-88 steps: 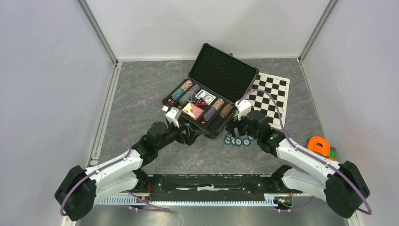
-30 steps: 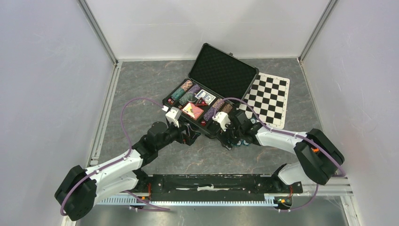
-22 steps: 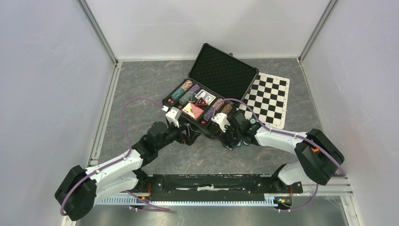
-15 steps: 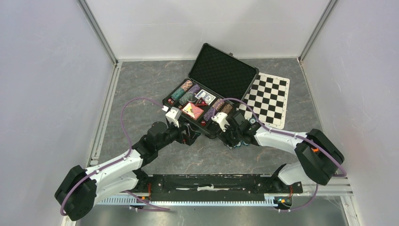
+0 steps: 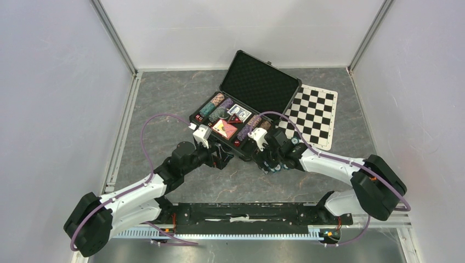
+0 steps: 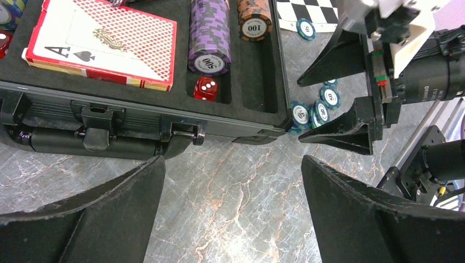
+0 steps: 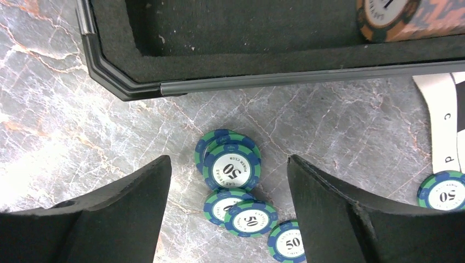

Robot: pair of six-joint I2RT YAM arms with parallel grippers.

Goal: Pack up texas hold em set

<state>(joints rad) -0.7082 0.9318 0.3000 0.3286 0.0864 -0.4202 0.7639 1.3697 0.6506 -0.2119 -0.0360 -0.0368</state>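
Observation:
The teal chips are spread out in staggered piles that are too wide for one grip, so my right gripper will first close on just the pile (image 7: 231,165) nearest the case.
The black case (image 5: 248,149) lies open on the table, lid (image 5: 260,82) tilted back. Inside it are a red card deck (image 6: 104,41), a purple chip stack (image 6: 208,38), a brown chip stack (image 6: 255,19) and a red die (image 6: 205,89). Several loose teal chips (image 7: 231,167) lie on the table just off the case's near right corner. My right gripper (image 7: 229,160) is open and straddles them, holding nothing. My left gripper (image 6: 231,161) hangs open over bare table before the case's latched front wall (image 6: 126,118).
The chequered mat (image 5: 313,112) lies right of the case, with one more teal chip (image 7: 443,192) at its edge. The slot nearest the right gripper shows bare foam (image 7: 247,33). Enclosure walls stand on three sides, and the arms' base rail (image 5: 236,213) runs along the near edge.
The right arm swung in from the right and brought its gripper low over the loose chips, then shifted slightly. The left arm has not moved.

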